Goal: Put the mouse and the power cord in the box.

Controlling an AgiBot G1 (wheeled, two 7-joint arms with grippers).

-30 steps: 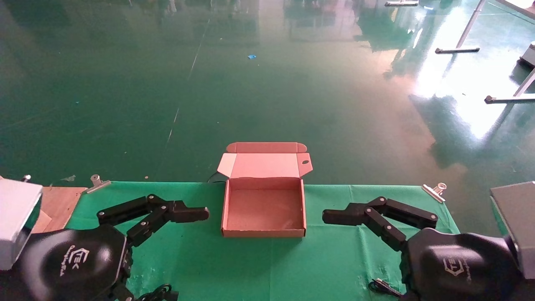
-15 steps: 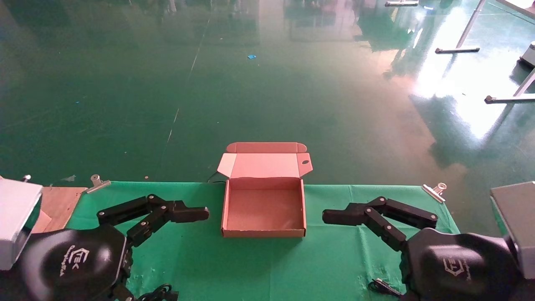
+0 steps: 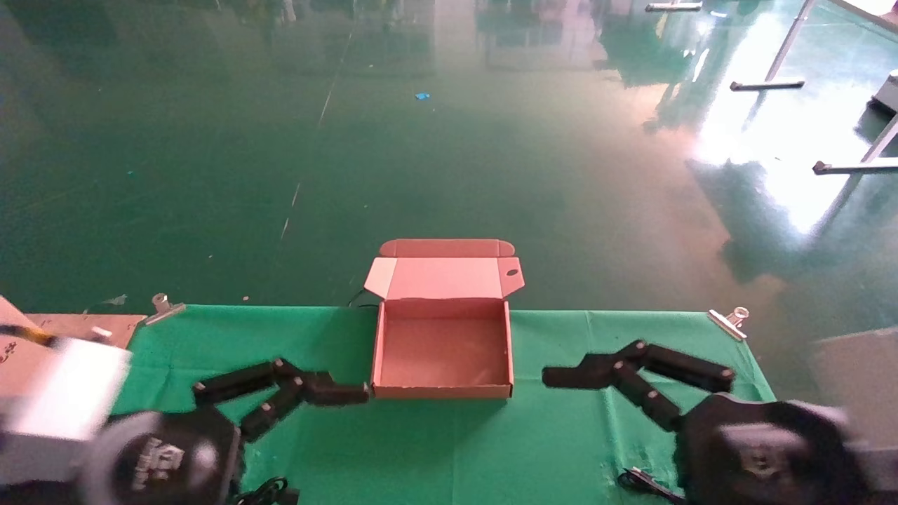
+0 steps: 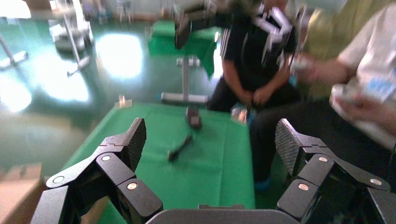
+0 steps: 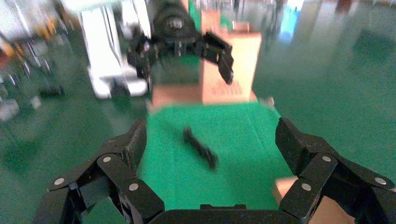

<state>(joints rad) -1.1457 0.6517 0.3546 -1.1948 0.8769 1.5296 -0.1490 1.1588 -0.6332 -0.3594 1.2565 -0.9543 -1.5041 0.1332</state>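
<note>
The black power cord is on the green cloth, closer to me than the open box. Next, my left gripper will move to the wound middle [image 3: 252, 498] of the cord and close there.
The tan-pink box [image 3: 382, 351] stands open and empty at the middle of the green cloth, its lid [image 3: 442, 277] folded back. My left gripper [image 4: 211, 140] is open and holds nothing; its far finger [image 3: 337, 394] lies just left of the box's front corner. My right gripper [image 5: 210, 140] is open too, with its far finger [image 3: 582, 375] to the right of the box. A thick black loop, apparently the power cord [image 3: 270, 489] [image 5: 201, 149], lies at the front left. The mouse [image 4: 193, 116] with its thin wire [image 3: 635, 480] lies at the front right.
Metal clips [image 3: 165, 306] [image 3: 729, 319] pin the cloth at the far corners. A bare wooden board [image 3: 77, 326] shows left of the cloth. People [image 4: 261, 70] sit close beside the table's right end. A cardboard carton [image 5: 229, 70] stands past its left end.
My left gripper has swung right and nearer, its far finger now by the box's front left corner. The right gripper has dropped slightly nearer. The box has not moved.
</note>
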